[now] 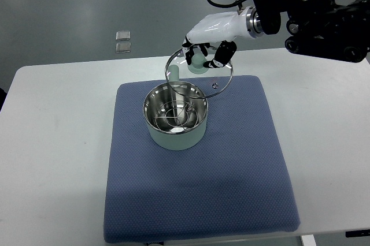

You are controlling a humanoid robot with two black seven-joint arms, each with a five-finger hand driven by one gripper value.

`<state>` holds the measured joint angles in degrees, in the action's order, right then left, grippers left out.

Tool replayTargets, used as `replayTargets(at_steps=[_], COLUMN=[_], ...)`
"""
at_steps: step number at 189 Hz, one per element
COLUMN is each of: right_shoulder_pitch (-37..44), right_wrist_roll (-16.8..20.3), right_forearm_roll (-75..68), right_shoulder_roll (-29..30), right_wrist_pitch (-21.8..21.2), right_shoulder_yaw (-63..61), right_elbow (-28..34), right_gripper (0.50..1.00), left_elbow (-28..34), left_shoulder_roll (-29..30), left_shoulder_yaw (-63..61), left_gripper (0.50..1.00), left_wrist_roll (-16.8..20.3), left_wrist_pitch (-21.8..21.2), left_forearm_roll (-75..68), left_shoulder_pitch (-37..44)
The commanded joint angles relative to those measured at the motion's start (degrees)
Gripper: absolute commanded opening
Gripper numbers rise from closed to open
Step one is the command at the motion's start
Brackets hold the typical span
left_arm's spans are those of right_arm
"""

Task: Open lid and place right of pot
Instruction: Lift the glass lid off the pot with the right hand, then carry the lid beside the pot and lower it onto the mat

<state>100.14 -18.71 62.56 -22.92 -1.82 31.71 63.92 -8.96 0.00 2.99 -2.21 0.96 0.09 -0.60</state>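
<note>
The glass lid will rest on the blue mat's wider bare part [240,124] beside the pot once the robot's right gripper releases it.
A pale green pot [175,116] with a shiny steel inside stands uncovered on the blue mat [231,171], a little left of the mat's middle. Its glass lid [199,73], rimmed in metal with a pale green knob, hangs in the air above and behind the pot, tilted, overlapping the pot's far right rim in the picture. My right hand [203,54] comes in from the upper right and is shut on the lid's knob from above. The left arm does not show.
The blue mat lies on a white table [58,142]. Bare mat stretches right of the pot and in front of it. Two small clear squares [122,41] lie on the grey floor beyond the table's far edge.
</note>
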Motion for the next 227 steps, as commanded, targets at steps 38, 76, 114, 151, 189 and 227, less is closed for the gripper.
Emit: replayTargets(at_steps=[38,76,114,151,189,227], right_shoulder_pitch=[-5.22,-10.76,-15.33,-19.29,-22.01,-25.88], right_wrist_roll=[-0.10,-0.54,-0.45,-0.10,0.16,0.43], right_forearm_roll=[4.41,5.20,6.96,7.84,7.84,8.71], right_shoulder_roll=[-9.25,-11.27,-11.01,-9.52,-8.11,-7.58], right_wrist_pitch=[-1.08,-0.47,1.38,2.61,3.57,4.54], right_shoulder_yaw=[-0.24,-2.00,-4.20,-6.13,-7.71,-9.47], right_elbow=[0.24,0.24,0.51,0.95,0.95,0.77], right_gripper=[0.500,0.500,0.500,0.500,0.500,0.500], left_elbow=[0.00,0.00,0.00,0.00,0.00,0.00], left_shoulder_roll=[0.00,0.00,0.00,0.00,0.00,0.00], left_shoulder_yaw=[0.00,0.00,0.00,0.00,0.00,0.00], left_gripper=[1.000,1.000,1.000,1.000,1.000,1.000], left_wrist_roll=[0.01,0.01,0.01,0.01,0.01,0.01], left_wrist_pitch=[0.01,0.01,0.01,0.01,0.01,0.01], left_forearm_roll=[0.00,0.00,0.00,0.00,0.00,0.00], left_shoulder_pitch=[-0.02,-0.02,-0.02,-0.02,-0.02,-0.02])
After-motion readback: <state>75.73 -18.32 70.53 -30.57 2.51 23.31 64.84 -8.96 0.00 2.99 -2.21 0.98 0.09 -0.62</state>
